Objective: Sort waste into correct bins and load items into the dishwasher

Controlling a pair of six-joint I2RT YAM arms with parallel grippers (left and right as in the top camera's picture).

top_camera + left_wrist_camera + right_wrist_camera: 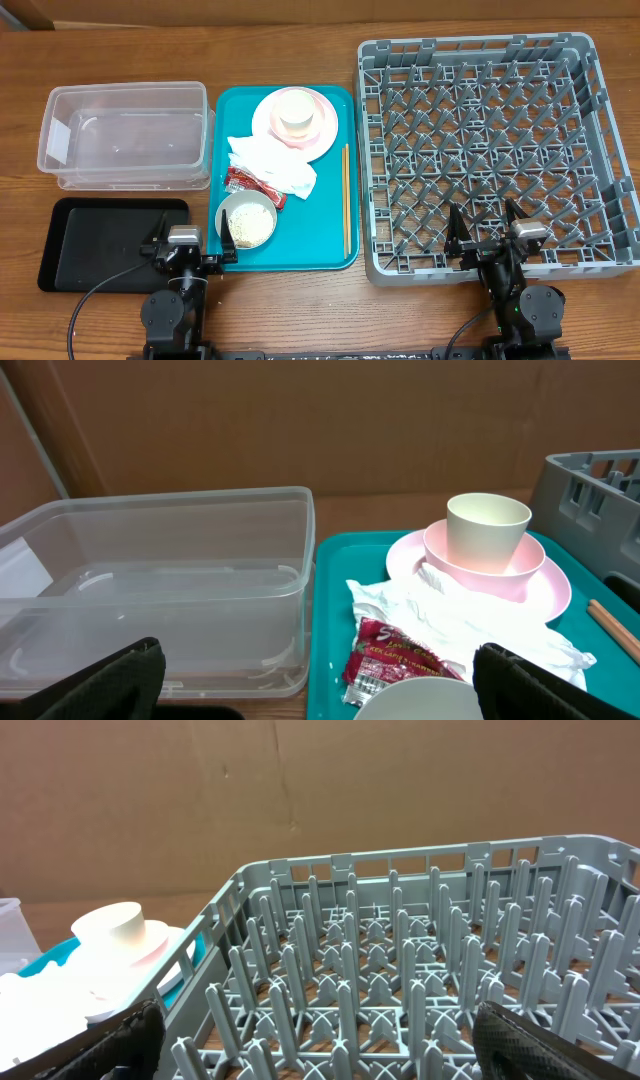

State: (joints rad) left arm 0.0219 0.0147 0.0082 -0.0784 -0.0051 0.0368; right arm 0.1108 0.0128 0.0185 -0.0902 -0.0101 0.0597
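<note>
I should move my left gripper to the whitish bowl next and close it on the bowl's rim (221,211) (361,710), on the side that faces the black tray.
A crumpled white napkin (270,160), a red sauce packet (255,186) and a whitish bowl holding rice (246,220) lie on the teal tray (322,225). The cream cup (294,110) stands on the pink plate (322,130). Wooden chopsticks (346,200) lie along the tray's right side. The clear tub (125,140) and black tray (95,245) are at left, the grey rack (480,48) at right. My left gripper (192,250) is open and empty, raised well above the table near the bowl (415,702); the packet (395,660) lies on the tray below. My right gripper (490,240) is open over the rack's front edge (400,960).
The left wrist view shows the tub's wall (160,570) at left, the napkin (450,625) and the cup (487,530) ahead, and a rack corner (590,485) at right. Bare wooden table surrounds the containers. A brown wall stands behind.
</note>
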